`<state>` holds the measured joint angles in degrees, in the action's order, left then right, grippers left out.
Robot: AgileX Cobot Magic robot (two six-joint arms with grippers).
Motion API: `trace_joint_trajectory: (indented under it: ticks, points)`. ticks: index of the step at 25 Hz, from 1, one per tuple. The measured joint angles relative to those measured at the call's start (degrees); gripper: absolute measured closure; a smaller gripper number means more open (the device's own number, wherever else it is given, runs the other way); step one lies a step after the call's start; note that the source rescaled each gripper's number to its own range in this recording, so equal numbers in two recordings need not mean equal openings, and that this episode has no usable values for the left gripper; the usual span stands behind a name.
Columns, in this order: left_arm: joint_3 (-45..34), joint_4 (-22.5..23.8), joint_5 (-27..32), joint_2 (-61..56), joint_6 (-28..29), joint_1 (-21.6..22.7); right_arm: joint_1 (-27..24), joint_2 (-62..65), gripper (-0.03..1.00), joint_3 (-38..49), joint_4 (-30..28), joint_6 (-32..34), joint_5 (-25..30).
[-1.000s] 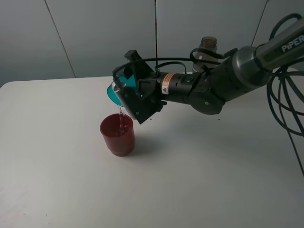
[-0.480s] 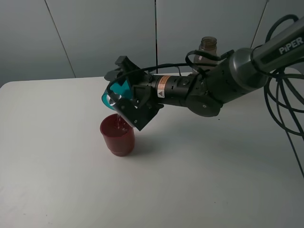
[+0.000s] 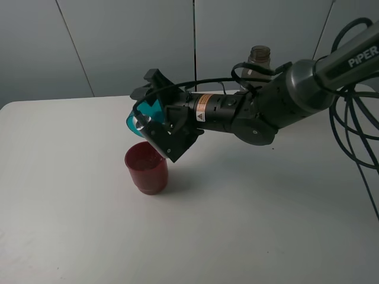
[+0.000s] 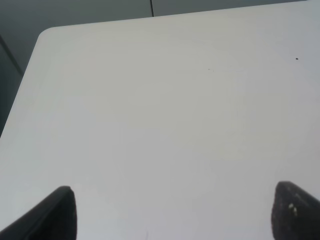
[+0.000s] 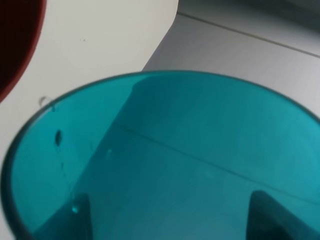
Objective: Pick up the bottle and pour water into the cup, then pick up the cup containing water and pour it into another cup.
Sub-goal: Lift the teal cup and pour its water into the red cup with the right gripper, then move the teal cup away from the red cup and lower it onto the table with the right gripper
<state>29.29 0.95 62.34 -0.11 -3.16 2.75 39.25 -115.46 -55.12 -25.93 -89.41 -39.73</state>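
Note:
The teal cup will go down on the table [image 3: 186, 141] between the red cup and the bottle, set there by my right gripper.
My right gripper [image 3: 155, 121] is shut on the teal translucent cup [image 3: 136, 120] and holds it tipped steeply, mouth down to the left, just above the squat dark red cup [image 3: 146, 167]. No stream falls from it now. In the right wrist view the teal cup [image 5: 165, 160] fills the frame, droplets cling to its inner wall, and the red cup's rim [image 5: 15, 45] shows at one corner. The grey-brown bottle [image 3: 259, 58] stands upright at the back, mostly hidden behind the right arm. My left gripper [image 4: 172, 215] is open over bare table.
The white table [image 3: 249, 225] ends at a rounded back-left corner [image 3: 7, 106]. Grey wall panels rise behind it. Black cables [image 3: 355, 130] loop down at the right. The right arm's body [image 3: 266, 109] stretches across the back middle.
The teal cup has been tipped further and moved slightly to the left. The thin stream of water falling into the red cup a second ago has stopped.

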Motion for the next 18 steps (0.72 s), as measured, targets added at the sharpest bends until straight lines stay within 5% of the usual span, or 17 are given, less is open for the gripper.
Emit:
trace_joint_trajectory:
  ticks: [5,9,18]
  points:
    - [0.0,0.0,0.0,0.0,0.0,0.0,0.0,0.0,0.95,0.0,-0.2,7.9,0.0]
    - [0.0,0.0,0.0,0.0,0.0,0.0,0.0,0.0,0.95,-0.6,-0.3,22.3,0.0]
    - [0.0,0.0,0.0,0.0,0.0,0.0,-4.4,0.0,0.95,-5.3,-3.3,70.7,-1.6]
